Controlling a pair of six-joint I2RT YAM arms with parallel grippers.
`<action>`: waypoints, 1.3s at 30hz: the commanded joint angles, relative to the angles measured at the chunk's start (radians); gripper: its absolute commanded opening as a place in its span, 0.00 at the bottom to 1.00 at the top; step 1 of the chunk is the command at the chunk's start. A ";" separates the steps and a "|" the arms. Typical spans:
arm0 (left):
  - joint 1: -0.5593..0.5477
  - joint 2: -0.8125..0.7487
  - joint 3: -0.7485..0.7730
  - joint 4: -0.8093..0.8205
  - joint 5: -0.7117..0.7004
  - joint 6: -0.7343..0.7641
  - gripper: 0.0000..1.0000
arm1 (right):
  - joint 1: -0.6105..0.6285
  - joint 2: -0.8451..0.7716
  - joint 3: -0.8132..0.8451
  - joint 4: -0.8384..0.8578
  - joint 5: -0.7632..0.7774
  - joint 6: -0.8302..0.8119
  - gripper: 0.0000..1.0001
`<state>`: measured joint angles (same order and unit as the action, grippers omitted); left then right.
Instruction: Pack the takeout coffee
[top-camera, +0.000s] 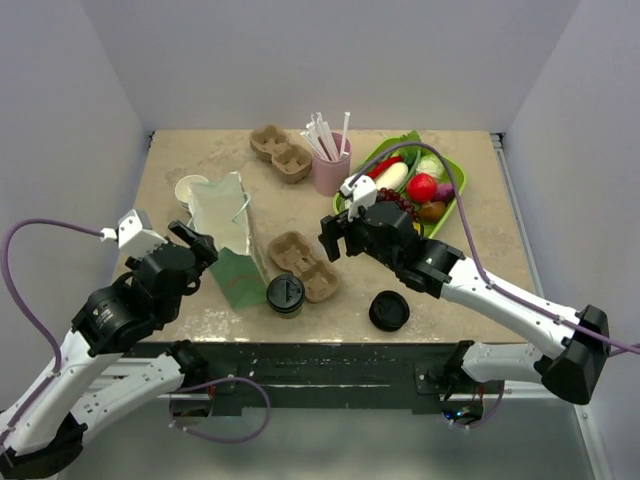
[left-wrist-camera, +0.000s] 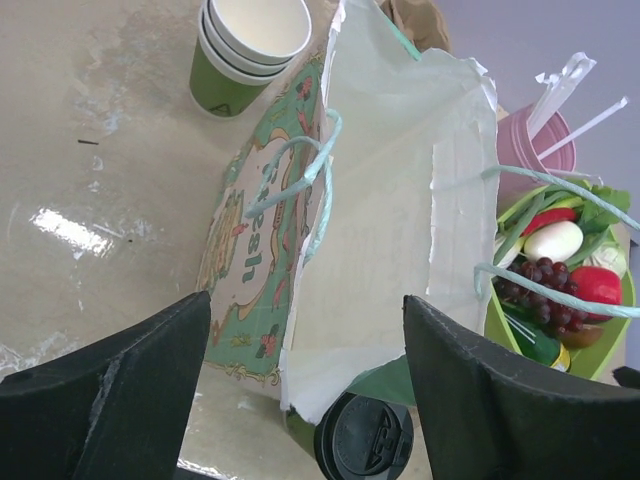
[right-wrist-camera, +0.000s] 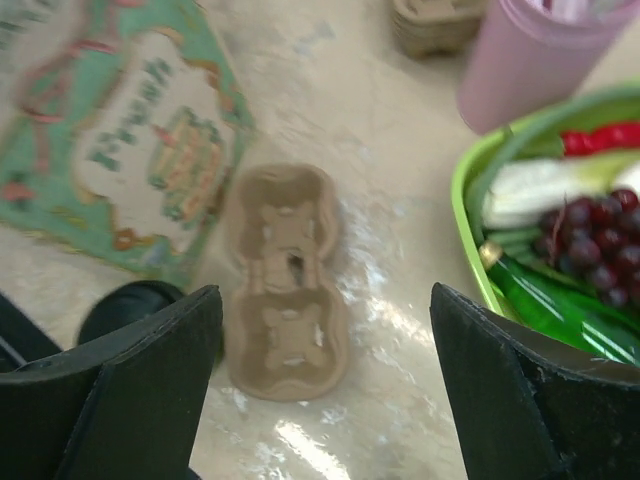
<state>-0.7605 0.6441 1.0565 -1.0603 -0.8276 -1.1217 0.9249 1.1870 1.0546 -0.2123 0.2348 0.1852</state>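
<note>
The paper bag's handle stands loose beyond the robot's open left gripper, so that gripper should pinch the handle (left-wrist-camera: 326, 205) and hold the bag steady before the carrier goes in.
The takeout coffee (top-camera: 285, 295), a small cup with a black lid, stands near the front edge between a green-and-white paper bag (top-camera: 228, 235) and a brown two-cup carrier (top-camera: 305, 265). My left gripper (top-camera: 195, 245) is open and empty, left of the bag. In the left wrist view the gripper (left-wrist-camera: 305, 330) faces the bag's white inside (left-wrist-camera: 390, 220), with the coffee lid (left-wrist-camera: 365, 438) low between the fingers. My right gripper (top-camera: 335, 235) is open and empty above the carrier. The right wrist view shows the gripper (right-wrist-camera: 325, 320) over the carrier (right-wrist-camera: 287, 280), the coffee (right-wrist-camera: 130, 305) at left.
A low stack of black lids (top-camera: 389, 311) sits at front right. A pink cup of straws (top-camera: 331, 165), a green tray (top-camera: 462, 178) of vegetables, a second carrier (top-camera: 281, 152) and stacked green lidless cups (top-camera: 191, 189) stand further back.
</note>
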 joint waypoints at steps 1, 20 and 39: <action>-0.002 0.006 -0.052 0.128 0.005 0.022 0.81 | -0.046 0.055 -0.045 -0.012 -0.009 0.044 0.88; 0.003 0.089 -0.069 0.132 -0.093 0.002 0.69 | -0.107 0.556 0.061 0.001 -0.178 0.019 0.69; 0.113 0.244 0.134 0.293 -0.021 0.261 0.99 | -0.115 0.306 0.030 -0.065 0.025 0.085 0.00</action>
<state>-0.6979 0.8410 1.0996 -0.8764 -0.8738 -0.9718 0.8165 1.6745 1.0851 -0.2604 0.0803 0.2279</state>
